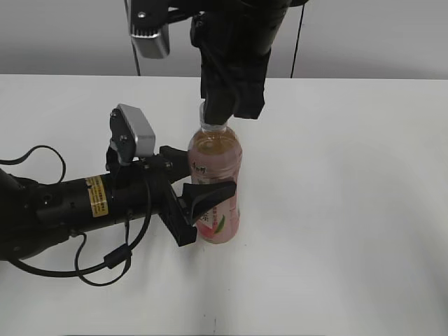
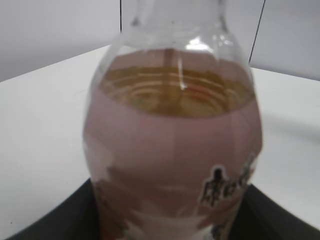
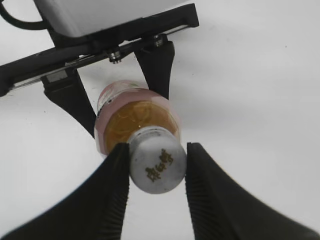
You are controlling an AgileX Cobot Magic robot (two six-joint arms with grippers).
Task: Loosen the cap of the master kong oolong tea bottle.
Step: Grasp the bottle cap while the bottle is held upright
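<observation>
The cap is still on the bottle's neck as my right gripper ends its twist, so next I open it, turn back and grip the cap's sides point(image 3: 158, 164) again.
The master kong oolong tea bottle point(image 1: 217, 157) stands upright on the white table, amber tea above a pink label. My left gripper point(image 1: 201, 183) comes in from the left and is shut on the bottle's labelled body. In the left wrist view the bottle point(image 2: 175, 150) fills the frame between the dark jaws point(image 2: 170, 222). My right gripper point(image 1: 221, 110) hangs from above over the neck and hides most of the cap there. In the right wrist view the white cap point(image 3: 157, 167) with its dark mark sits between both fingers point(image 3: 156, 150), which press on its sides above the bottle point(image 3: 132, 117).
The white table point(image 1: 350, 210) runs back to a grey wall. The left arm's body and black cables point(image 1: 42, 157) are held above the table at the left. Two dark cables hang at the back point(image 1: 299, 35).
</observation>
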